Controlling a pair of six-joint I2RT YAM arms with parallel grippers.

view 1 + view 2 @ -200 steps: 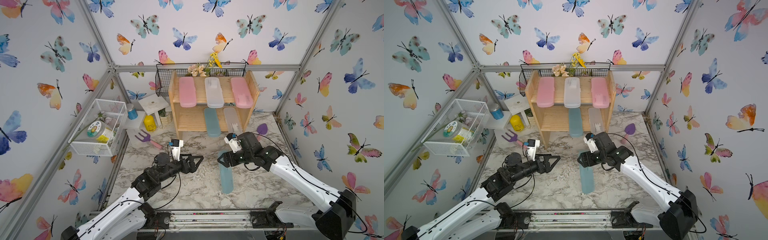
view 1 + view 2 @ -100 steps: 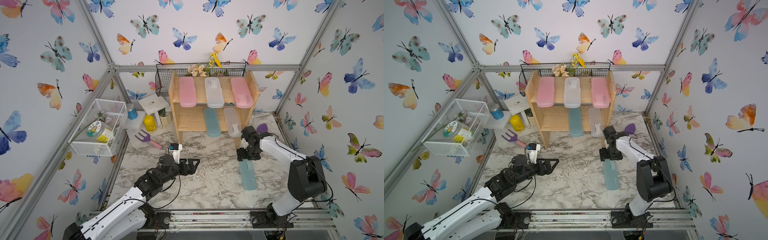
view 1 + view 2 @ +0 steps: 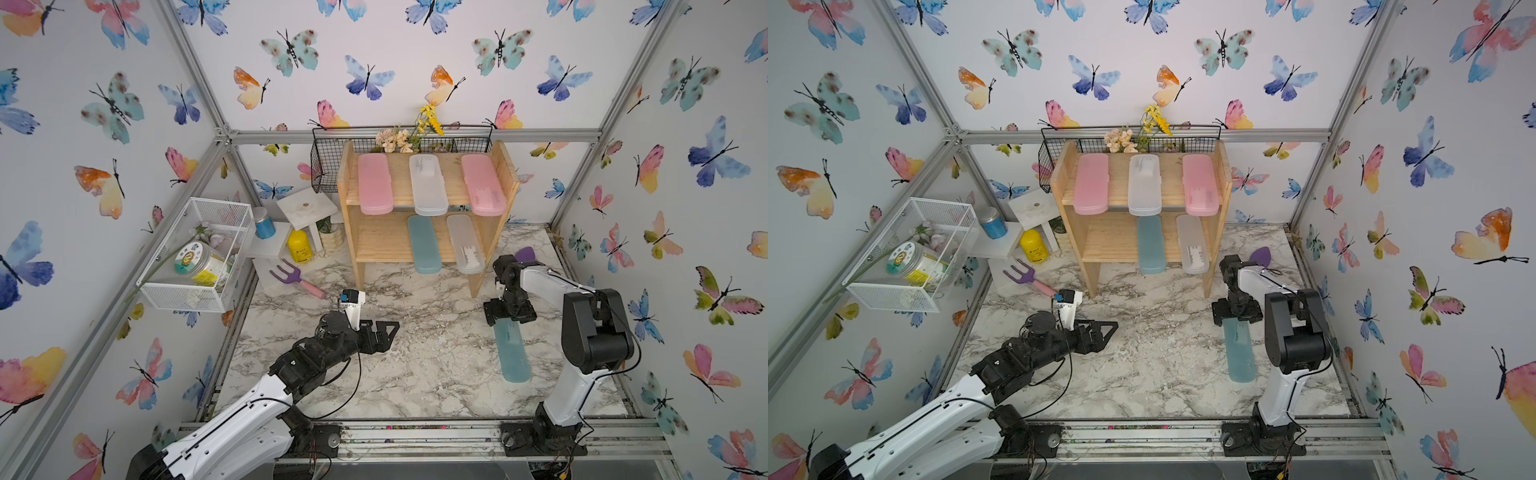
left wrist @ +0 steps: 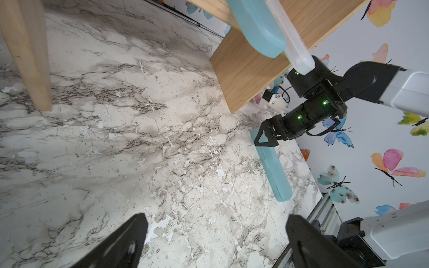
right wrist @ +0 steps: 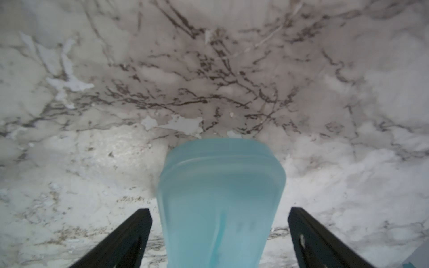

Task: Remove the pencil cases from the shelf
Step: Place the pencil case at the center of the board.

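Note:
The overhanging front end (image 3: 428, 267) (image 4: 270, 48) of the teal case on the lower level of the shelf, next to the white case, should be grabbed next by my left gripper.
The pine shelf (image 3: 505, 174) stands at the back in both top views. Its top tier carries a pink pencil case (image 3: 375, 183), a frosted white one (image 3: 428, 185) and another pink one (image 3: 483, 185). On the lower tier lie a teal case (image 3: 423, 244) and a white case (image 3: 465, 243), both overhanging the front. Another teal case (image 3: 513, 353) (image 5: 220, 185) lies flat on the marble table at the right. My right gripper (image 3: 509, 318) (image 5: 220, 232) straddles its far end, open, with a gap on each side. My left gripper (image 3: 384, 334) (image 4: 216, 232) hovers open and empty over mid-table.
A black wire basket (image 3: 328, 166) hangs behind the shelf. A white mesh basket (image 3: 195, 257) hangs on the left wall. A purple toy fork (image 3: 291, 276), yellow bottle (image 3: 300, 247) and white stool (image 3: 307, 210) sit at the back left. A purple trowel (image 3: 525, 253) lies behind the right arm.
My right gripper carried the teal case from mid-table to the right side, and its jaws have come apart from the case. The left arm drew back slightly.

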